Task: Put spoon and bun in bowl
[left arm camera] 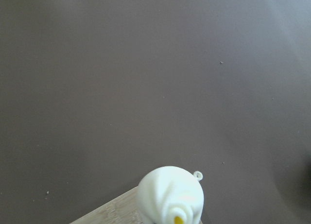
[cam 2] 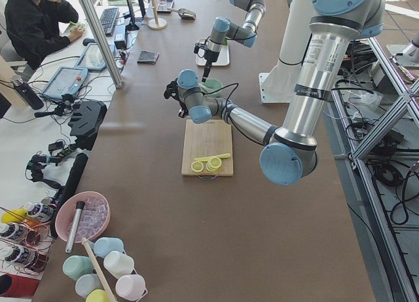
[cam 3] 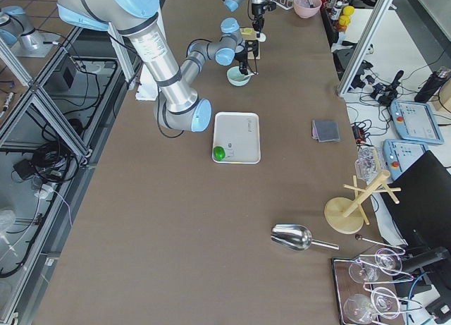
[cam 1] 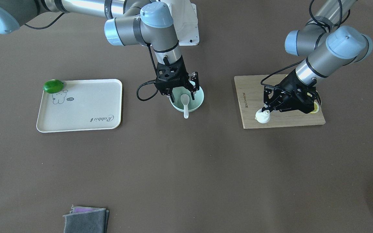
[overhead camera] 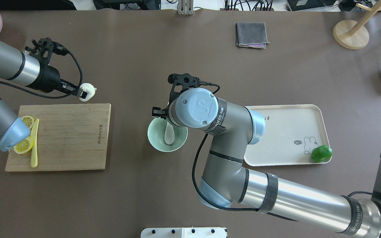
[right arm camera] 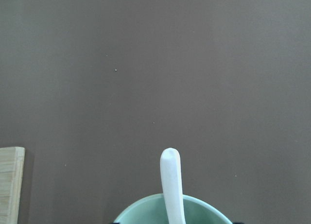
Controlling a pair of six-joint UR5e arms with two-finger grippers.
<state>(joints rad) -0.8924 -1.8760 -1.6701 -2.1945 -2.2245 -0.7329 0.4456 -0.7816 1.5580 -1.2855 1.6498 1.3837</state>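
Next, I release the white bun, now held above the cutting board's corner, with my left gripper inside the mint-green bowl [cam 1: 189, 93], by the white spoon's scoop.
The mint-green bowl [cam 1: 200, 97] stands at the table's middle, also in the overhead view [overhead camera: 152, 138]. The white spoon [cam 1: 185, 104] lies in it, scoop inside, handle over the rim [right arm camera: 171, 185]. My right gripper [cam 1: 181, 94] hovers just above the bowl, open and empty, a finger on each side of the spoon. My left gripper [cam 1: 265, 111] is shut on the white pleated bun [cam 1: 263, 116] and holds it above the corner of the wooden cutting board [cam 1: 280, 120]. The bun also shows in the overhead view [overhead camera: 88, 91] and the left wrist view [left arm camera: 170, 195].
Lemon slices [overhead camera: 24, 145] and a yellow-green knife [overhead camera: 34, 147] lie on the board's end nearest the left arm. A cream tray [cam 1: 86, 110] with a green fruit [cam 1: 53, 86] sits on the right arm's side. A folded grey cloth [cam 1: 86, 220] lies at the far edge.
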